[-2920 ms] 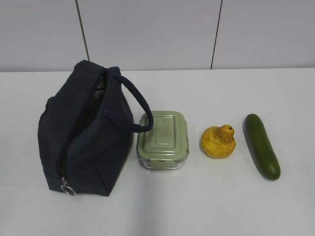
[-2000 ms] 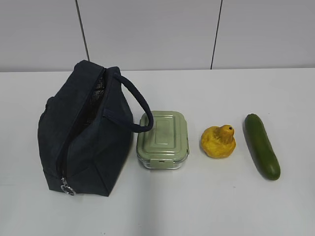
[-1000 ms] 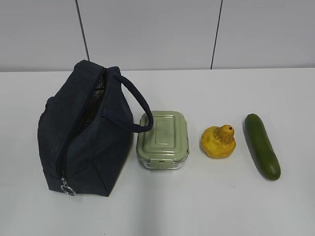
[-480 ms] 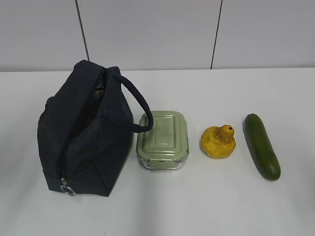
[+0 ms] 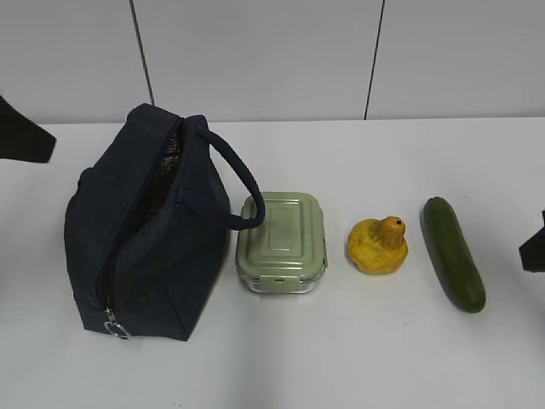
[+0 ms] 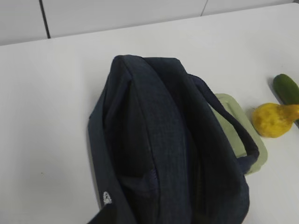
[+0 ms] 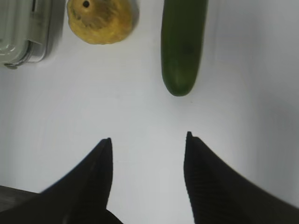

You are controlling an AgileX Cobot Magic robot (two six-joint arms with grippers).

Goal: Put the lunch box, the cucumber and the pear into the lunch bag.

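Observation:
Next, my right gripper should go to the cucumber's near half [image 5: 461, 277] [image 7: 181, 64], a little short of its near end, and close there.
The dark navy lunch bag [image 5: 145, 230] stands at the left with its top zipper parted, its ring pull [image 5: 117, 327] at the near end and its loop handle [image 5: 243, 183] leaning over the lunch box [image 5: 282, 243]. The sage-green-lidded box, the yellow pear [image 5: 377, 245] and the dark green cucumber [image 5: 454, 253] lie in a row to the right. My right gripper [image 7: 148, 137] is open and empty above bare table, just short of the cucumber [image 7: 183, 44]. The left wrist view looks down on the bag [image 6: 168, 154]; two dark finger tips [image 6: 105, 217] show there.
The white table [image 5: 341, 358] runs back to a pale panelled wall [image 5: 255, 51]. Dark parts of the arms show at the left edge [image 5: 24, 136] and right edge [image 5: 535, 247] of the exterior view.
Dark parts of both arms have come into the exterior view at its left and right edges. The bag, box, pear and cucumber have not moved.

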